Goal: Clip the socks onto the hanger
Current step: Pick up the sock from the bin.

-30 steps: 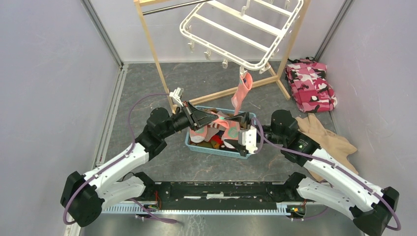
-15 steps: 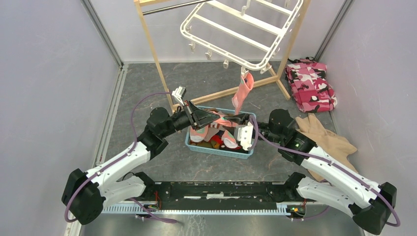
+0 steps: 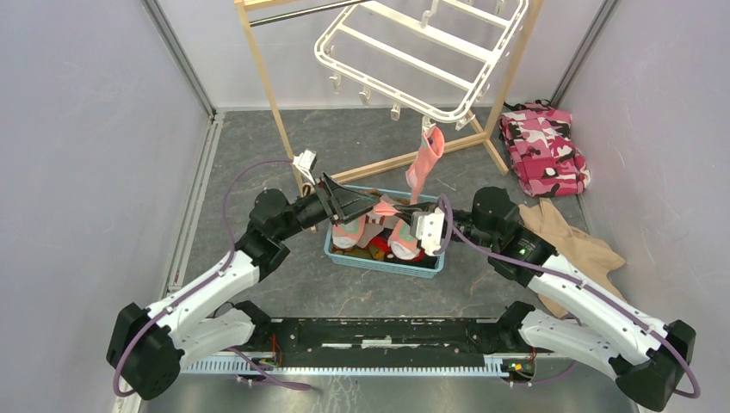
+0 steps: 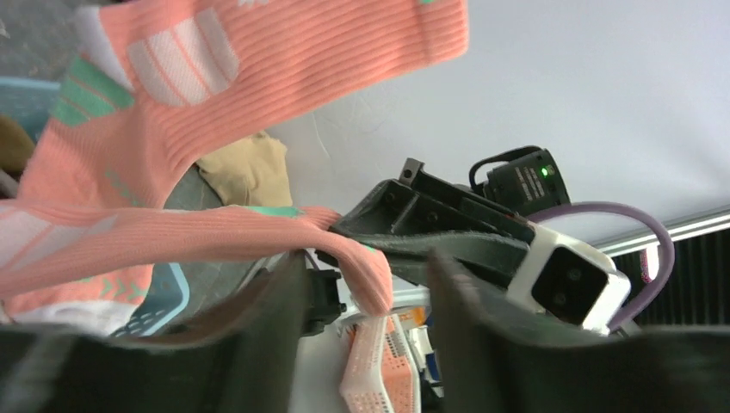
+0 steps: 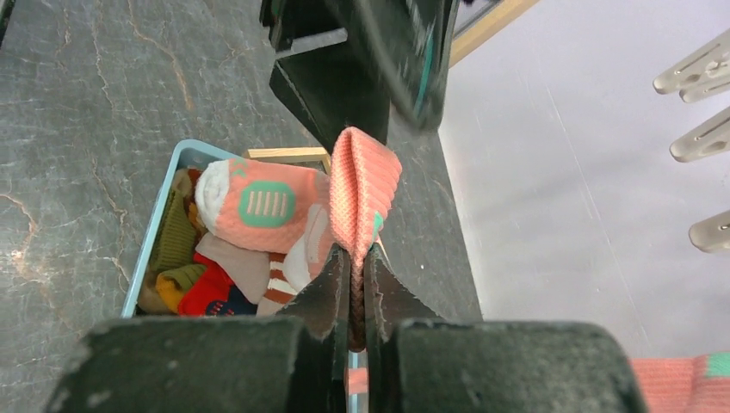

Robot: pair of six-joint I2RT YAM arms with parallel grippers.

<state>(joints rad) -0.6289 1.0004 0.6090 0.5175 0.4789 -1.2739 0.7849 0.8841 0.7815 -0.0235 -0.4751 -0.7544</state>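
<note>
My left gripper's fingers have the cuff's loose end drooping at an angle across them, so my left gripper should turn and pinch the cuff (image 4: 343,245) near my right gripper.
The white hanger (image 3: 413,52) hangs from the wooden stand, and one salmon-pink sock (image 3: 423,163) is clipped to its near rim. A blue basket (image 3: 379,262) below holds more socks (image 5: 258,202). Over it, a second salmon-pink sock (image 5: 365,194) has its folded cuff pinched by my right gripper (image 5: 356,258), which is shut on it. My left gripper (image 4: 366,275) faces it from the left. It is open, with the sock's end (image 4: 370,280) lying loose between its fingers. In the top view both grippers, left (image 3: 372,206) and right (image 3: 405,215), meet above the basket.
The wooden frame stand (image 3: 267,95) straddles the floor behind the basket. A pink camouflage cloth (image 3: 544,148) lies at the back right, and a tan garment (image 3: 572,241) lies beside my right arm. Clips (image 5: 697,73) dangle from the hanger rim. Grey walls close in both sides.
My right gripper has closed on the sock's cuff. My left gripper, which was shut on that sock, has opened and let it go.
</note>
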